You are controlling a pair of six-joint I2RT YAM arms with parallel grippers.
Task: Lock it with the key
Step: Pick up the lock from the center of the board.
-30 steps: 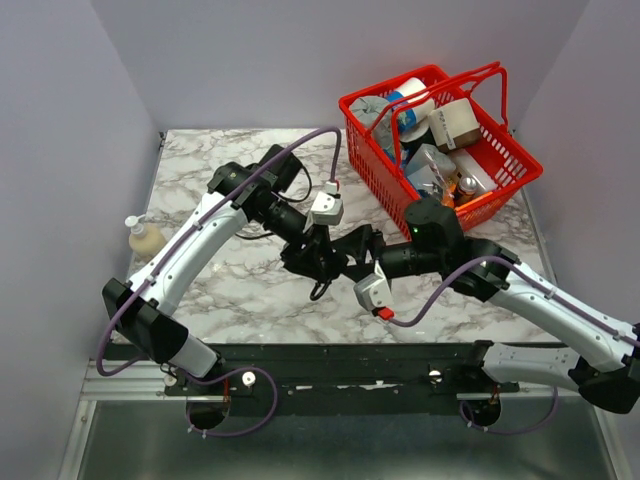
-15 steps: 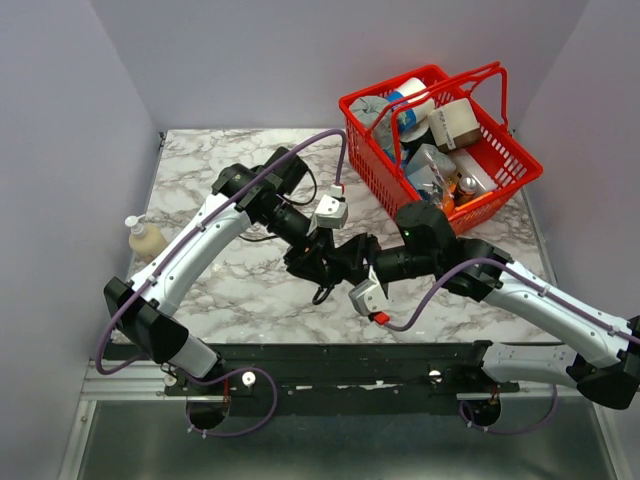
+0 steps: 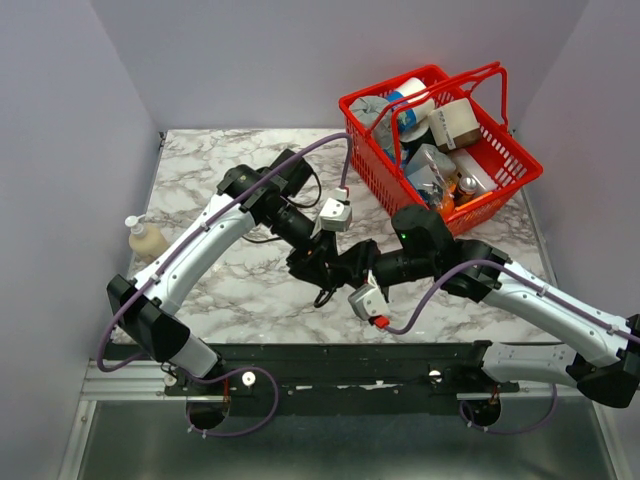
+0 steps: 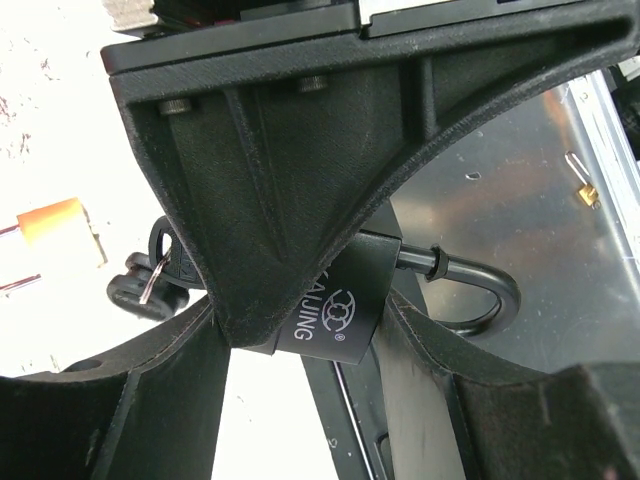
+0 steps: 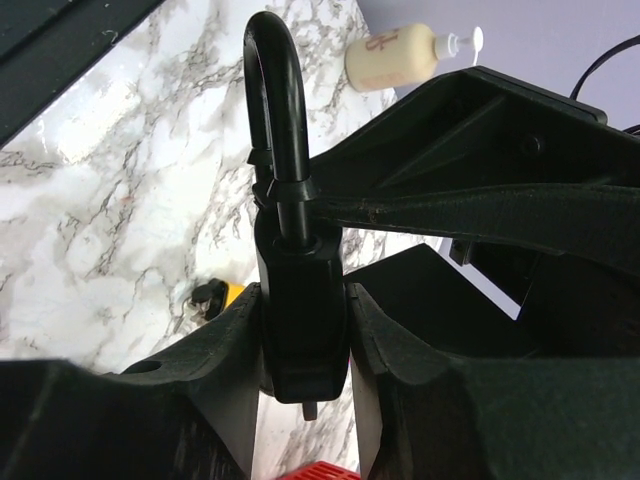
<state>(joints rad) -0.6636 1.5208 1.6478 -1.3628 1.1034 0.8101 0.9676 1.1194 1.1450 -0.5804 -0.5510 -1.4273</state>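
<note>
With both grippers crowding the padlock's body, the robot's left gripper needs to open, back away and take the padlock's free shackle (image 4: 509, 293) before the robot turns the key.
A black padlock (image 4: 340, 310) with a curved shackle (image 4: 480, 295) hangs in the air between my two grippers, above the near middle of the marble table (image 3: 200, 170). My right gripper (image 5: 305, 330) is shut on the flat faces of the lock's body (image 5: 300, 310). One of its fingers (image 4: 300, 180) covers most of the lock in the left wrist view. My left gripper (image 4: 305, 340) closes on the lock's narrow sides. A key on a ring (image 4: 150, 285) hangs at the lock's base. In the top view both grippers meet at one spot (image 3: 335, 265) and hide the lock.
A red basket (image 3: 495, 195) full of several items stands at the back right. A soap bottle (image 3: 145, 238) stands at the table's left edge and also shows in the right wrist view (image 5: 395, 55). A metal rail runs along the near edge (image 3: 350, 355).
My left arm has shifted a little towards the near right and my right arm towards the near left, with the padlock held between them. My right gripper has just closed on the lock.
</note>
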